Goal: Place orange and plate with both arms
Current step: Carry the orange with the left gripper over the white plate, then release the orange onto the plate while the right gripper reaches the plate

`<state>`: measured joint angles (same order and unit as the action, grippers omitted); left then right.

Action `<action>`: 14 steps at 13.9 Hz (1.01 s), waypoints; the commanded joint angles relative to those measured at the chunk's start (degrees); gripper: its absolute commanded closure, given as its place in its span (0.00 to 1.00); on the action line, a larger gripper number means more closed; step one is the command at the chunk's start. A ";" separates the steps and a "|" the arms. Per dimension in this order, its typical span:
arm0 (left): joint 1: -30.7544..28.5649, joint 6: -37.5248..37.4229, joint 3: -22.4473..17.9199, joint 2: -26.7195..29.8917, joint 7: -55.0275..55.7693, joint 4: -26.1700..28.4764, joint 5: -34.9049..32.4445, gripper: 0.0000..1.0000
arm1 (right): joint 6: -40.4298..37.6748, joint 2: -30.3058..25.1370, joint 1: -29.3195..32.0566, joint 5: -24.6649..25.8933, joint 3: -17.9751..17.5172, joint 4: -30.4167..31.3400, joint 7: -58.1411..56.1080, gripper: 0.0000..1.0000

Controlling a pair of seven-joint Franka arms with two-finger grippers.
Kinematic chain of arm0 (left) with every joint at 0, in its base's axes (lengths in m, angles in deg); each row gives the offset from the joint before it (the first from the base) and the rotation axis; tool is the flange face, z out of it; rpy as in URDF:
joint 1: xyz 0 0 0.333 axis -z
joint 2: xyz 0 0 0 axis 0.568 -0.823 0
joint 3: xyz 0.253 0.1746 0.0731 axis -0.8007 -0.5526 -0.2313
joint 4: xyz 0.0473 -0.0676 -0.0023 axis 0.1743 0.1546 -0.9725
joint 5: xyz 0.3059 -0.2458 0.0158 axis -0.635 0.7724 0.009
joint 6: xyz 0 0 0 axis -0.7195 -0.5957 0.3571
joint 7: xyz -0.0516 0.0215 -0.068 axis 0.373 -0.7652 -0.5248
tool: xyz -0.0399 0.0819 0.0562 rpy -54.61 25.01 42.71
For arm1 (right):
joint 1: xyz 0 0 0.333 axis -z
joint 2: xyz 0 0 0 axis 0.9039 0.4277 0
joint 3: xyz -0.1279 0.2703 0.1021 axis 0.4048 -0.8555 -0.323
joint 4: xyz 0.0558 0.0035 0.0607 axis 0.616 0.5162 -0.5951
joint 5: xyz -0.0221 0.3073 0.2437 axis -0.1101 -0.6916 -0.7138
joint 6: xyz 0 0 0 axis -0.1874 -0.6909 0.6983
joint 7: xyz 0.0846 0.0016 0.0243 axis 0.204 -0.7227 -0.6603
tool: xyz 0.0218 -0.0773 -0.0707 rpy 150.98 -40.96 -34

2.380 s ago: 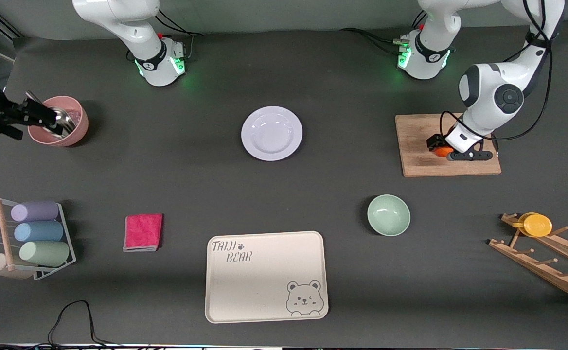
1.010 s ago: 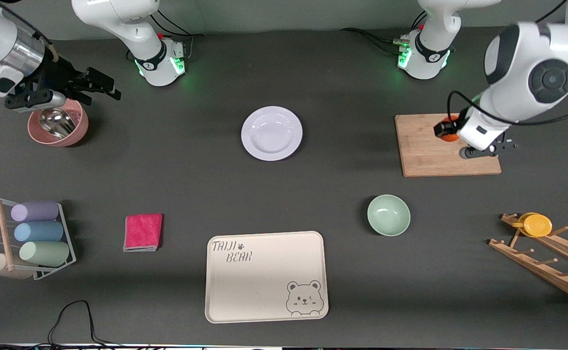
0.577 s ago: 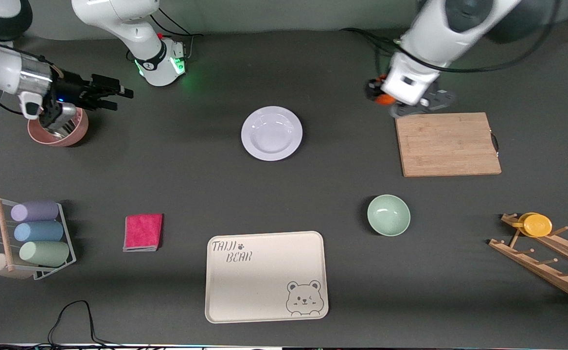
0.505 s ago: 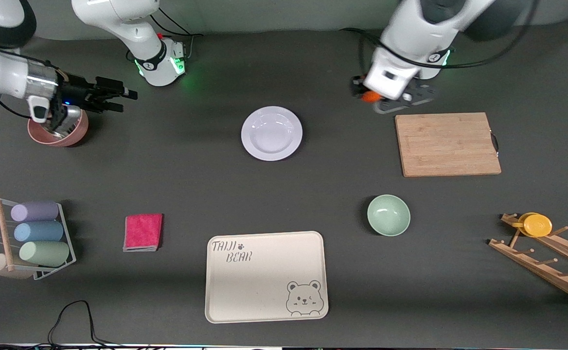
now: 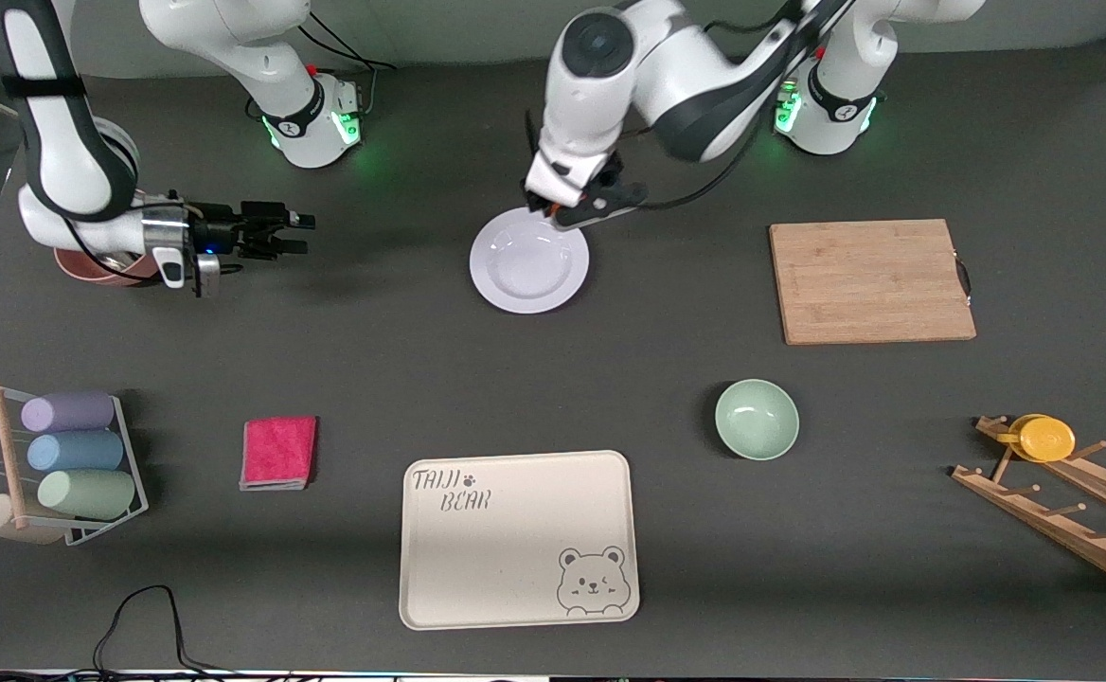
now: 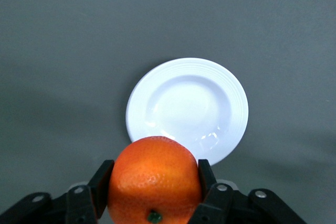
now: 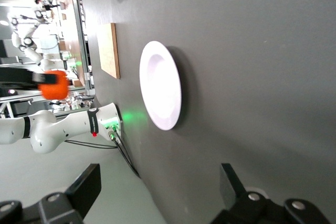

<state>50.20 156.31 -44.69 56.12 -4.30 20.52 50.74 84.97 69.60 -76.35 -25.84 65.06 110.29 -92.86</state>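
Note:
I will next move my right gripper to the white plate's rim point(image 5: 476, 279) point(image 7: 179, 85) on the side that faces the pink cup and close it there.
The orange point(image 6: 155, 182) sits clamped between the fingers of my left gripper point(image 5: 553, 210), stem end toward the wrist camera. That gripper hangs over the rim of the white plate point(image 5: 528, 260) on the side toward the robots' bases. The hand hides the fruit in the front view. The plate point(image 6: 186, 108) lies flat and bare in the middle of the table. My right gripper point(image 5: 295, 233) is open with nothing between its fingers, low over the table between the pink cup and the plate, pointing at the plate point(image 7: 160, 85). The right wrist view also shows the orange point(image 7: 54, 85) up in the air.
A wooden cutting board point(image 5: 870, 281) lies toward the left arm's end. Nearer the camera are a mint bowl point(image 5: 757, 419), a beige bear tray point(image 5: 518, 538) and a pink cloth point(image 5: 278, 452). A cup rack point(image 5: 65, 455) and a wooden peg rack point(image 5: 1055, 493) stand at the table's two ends.
My left arm lifted the orange off the cutting board and carried it to above the plate's rim. My right gripper swung from over the pink cup toward the plate, staying open.

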 commanded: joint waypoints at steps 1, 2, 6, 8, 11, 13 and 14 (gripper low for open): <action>5.49 4.92 -0.89 -11.46 8.72 -3.13 -10.38 0.96 | -0.13 8.29 -0.89 -6.92 0.80 -0.98 -10.04 0.00; 7.16 6.85 -2.29 -14.10 11.45 -3.13 -14.77 0.96 | -0.04 10.93 -0.89 -9.03 0.80 -1.06 -12.95 0.00; 13.57 12.39 -8.26 -19.57 14.64 -3.13 -19.47 0.96 | 0.14 19.38 -1.76 -15.89 0.36 -2.03 -22.01 0.00; 14.82 15.12 -10.29 -20.10 14.55 -3.48 -19.38 0.94 | 0.31 21.67 -4.14 -18.62 0.36 -2.47 -23.52 0.00; 14.82 14.70 -10.39 -20.10 13.94 -4.00 -19.47 0.00 | 0.93 23.96 -4.14 -19.16 0.36 -3.00 -26.07 0.00; 14.21 13.99 -10.30 -19.40 13.33 -4.09 -19.47 0.00 | 0.84 24.58 -4.06 -19.16 0.36 -3.17 -27.04 0.00; 13.94 12.86 -10.30 -18.70 12.89 -4.01 -19.47 0.00 | 0.84 24.75 -4.06 -19.24 0.36 -3.26 -27.30 0.00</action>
<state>63.56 171.46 -54.17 35.58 8.56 16.94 32.03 86.03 93.28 -80.03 -43.67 64.97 107.70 -117.75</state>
